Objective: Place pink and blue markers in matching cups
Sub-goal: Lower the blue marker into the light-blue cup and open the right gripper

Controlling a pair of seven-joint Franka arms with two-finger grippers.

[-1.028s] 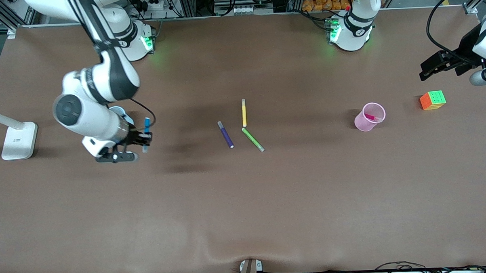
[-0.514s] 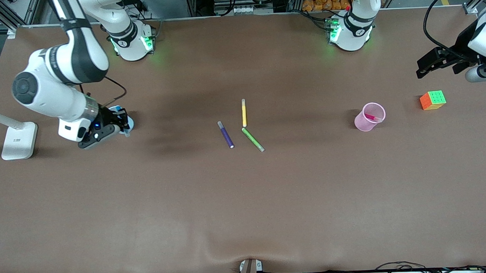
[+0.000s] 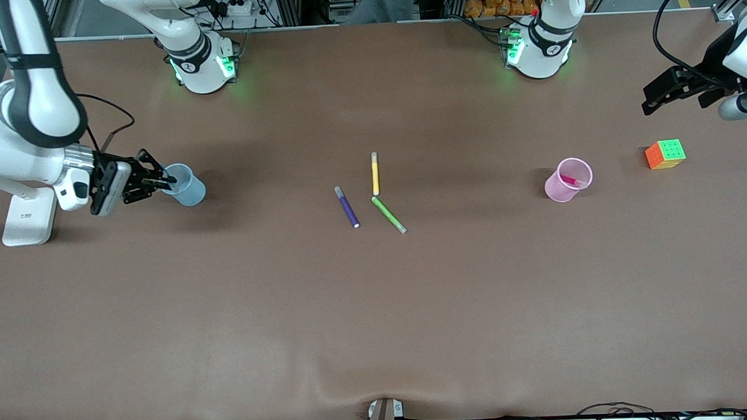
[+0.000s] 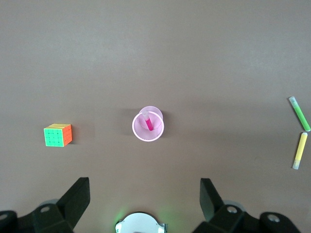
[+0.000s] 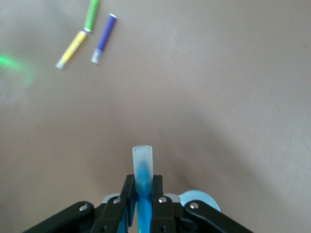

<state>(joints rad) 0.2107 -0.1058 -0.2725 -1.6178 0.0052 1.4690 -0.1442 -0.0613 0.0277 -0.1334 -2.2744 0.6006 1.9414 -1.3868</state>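
Note:
My right gripper needs to let go of the sky-blue marker inside the pale blue cup (image 3: 181, 185) (image 5: 199, 198) near the white lamp base.
The pale blue cup (image 3: 188, 186) stands upright toward the right arm's end of the table. My right gripper (image 3: 163, 178) is at its rim, shut on the sky-blue marker (image 5: 142, 170); the greyish cap sticks out past the fingers. The cup's rim shows beside the fingers in the right wrist view (image 5: 200, 196). The pale pink cup (image 3: 562, 188) stands toward the left arm's end with the pink marker (image 3: 572, 180) inside it; both show in the left wrist view (image 4: 148, 124). My left gripper (image 3: 652, 101) waits open and empty, raised over the table's end near the cube.
A dark purple pen (image 3: 347, 207), a yellow pen (image 3: 375, 173) and a green pen (image 3: 388, 214) lie mid-table. A colour cube (image 3: 665, 154) sits beside the pink cup toward the left arm's end. A white lamp base (image 3: 29, 216) stands by the right gripper.
My right arm has swung the blue marker toward its end of the table and turned it, bringing it to the blue cup's rim. The left arm has barely moved.

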